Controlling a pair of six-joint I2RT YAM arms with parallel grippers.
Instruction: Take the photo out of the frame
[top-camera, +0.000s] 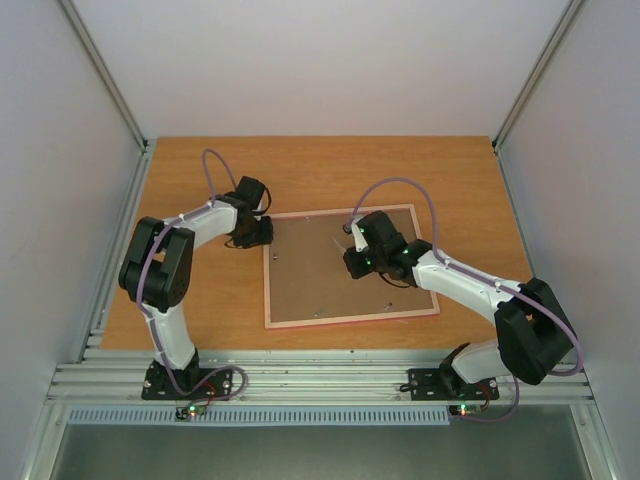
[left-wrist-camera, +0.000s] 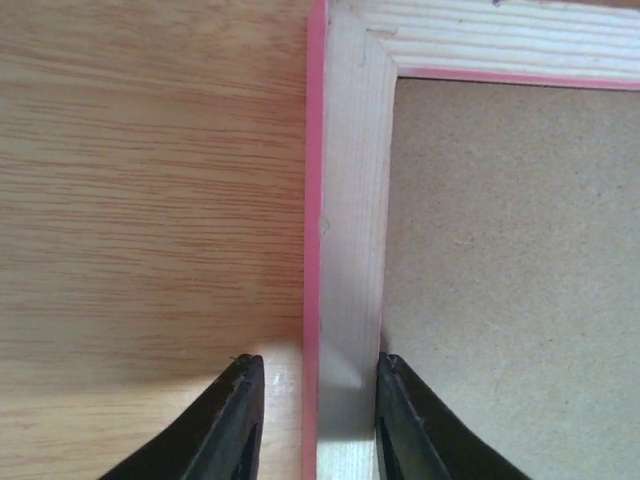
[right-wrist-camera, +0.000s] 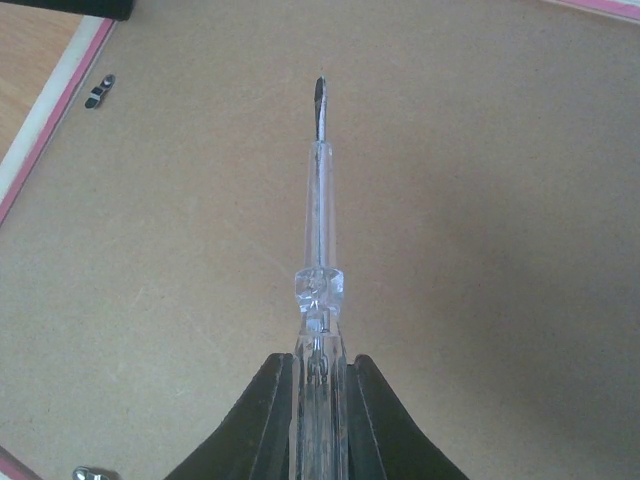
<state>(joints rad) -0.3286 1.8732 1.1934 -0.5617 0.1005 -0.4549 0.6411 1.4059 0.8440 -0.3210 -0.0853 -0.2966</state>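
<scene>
The clip near my left gripper is clear of the frame's side, so my left gripper should swing the frame around, then take its far side (top-camera: 295, 214) to turn it further.
The pink frame (top-camera: 350, 317) lies face down on the table, its brown back board (top-camera: 330, 290) up. The photo is hidden under the board. My left gripper (top-camera: 255, 232) is at the frame's far left corner; in the left wrist view it (left-wrist-camera: 318, 365) is open and straddles the pale wooden rail (left-wrist-camera: 350, 200), the right finger against the rail's inner edge, the left finger apart from the pink edge. My right gripper (top-camera: 352, 245) is over the board, shut on a clear-handled screwdriver (right-wrist-camera: 320, 220) whose dark tip (right-wrist-camera: 320, 100) points at the board (right-wrist-camera: 480, 250).
Small metal retaining clips (right-wrist-camera: 98, 92) sit on the board by the frame's rail, another at the lower edge (right-wrist-camera: 92, 472). The wooden table (top-camera: 200, 290) lies around the frame, with grey walls on both sides and an aluminium rail (top-camera: 320, 375) at the near edge.
</scene>
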